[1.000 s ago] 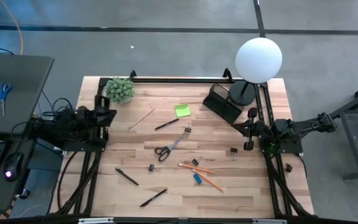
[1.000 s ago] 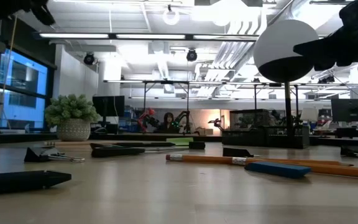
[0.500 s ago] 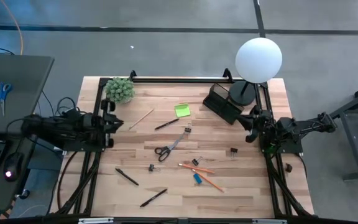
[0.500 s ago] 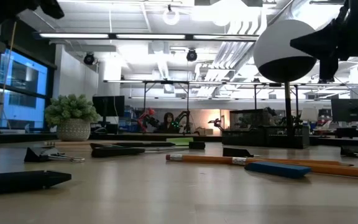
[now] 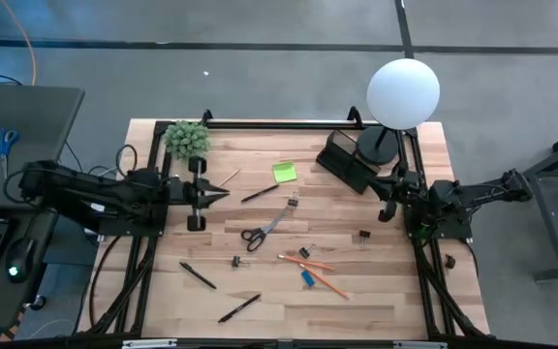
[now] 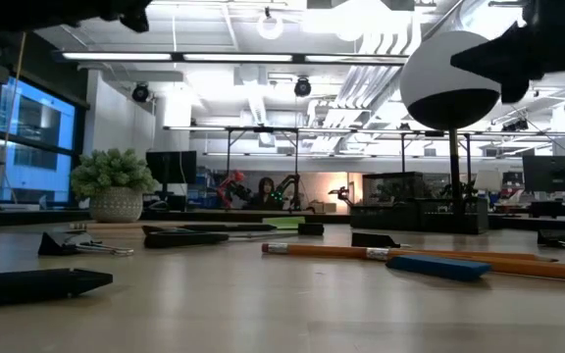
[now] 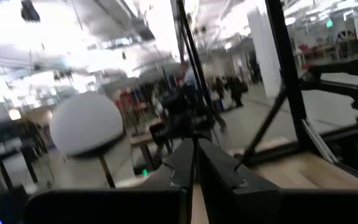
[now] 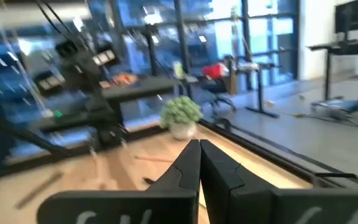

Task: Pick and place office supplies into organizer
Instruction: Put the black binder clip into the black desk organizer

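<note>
I will close my right gripper on the clip's body (image 5: 364,234) to take the dark clip that lies alone between the organizer and the orange pencils.
The office supplies lie scattered on the wooden table: lime-green sticky-note pad (image 5: 284,173), black-handled scissors (image 5: 257,233), black pens (image 5: 260,193) (image 5: 198,275) (image 5: 239,307), a wooden pencil (image 5: 221,183), orange pencils (image 5: 308,262), a small blue piece (image 5: 308,277) and dark clips (image 5: 364,236). The black organizer (image 5: 345,161) stands at the far right beside the lamp. My left gripper (image 5: 219,194) is shut and hovers over the table's left part, near the wooden pencil. My right gripper (image 5: 374,190), also shut, hangs just near of the organizer. Both point toward the table's middle.
A white globe lamp (image 5: 403,92) on a black base stands at the far right corner. A small potted plant (image 5: 187,139) sits at the far left. A black frame rail (image 5: 279,124) runs along the far edge. Blue-handled scissors (image 5: 5,143) lie on a side desk.
My left gripper has reached from the table's left edge toward the right, out over the tabletop, staying shut. My right gripper has turned a little in place near the organizer. The supplies have not moved.
</note>
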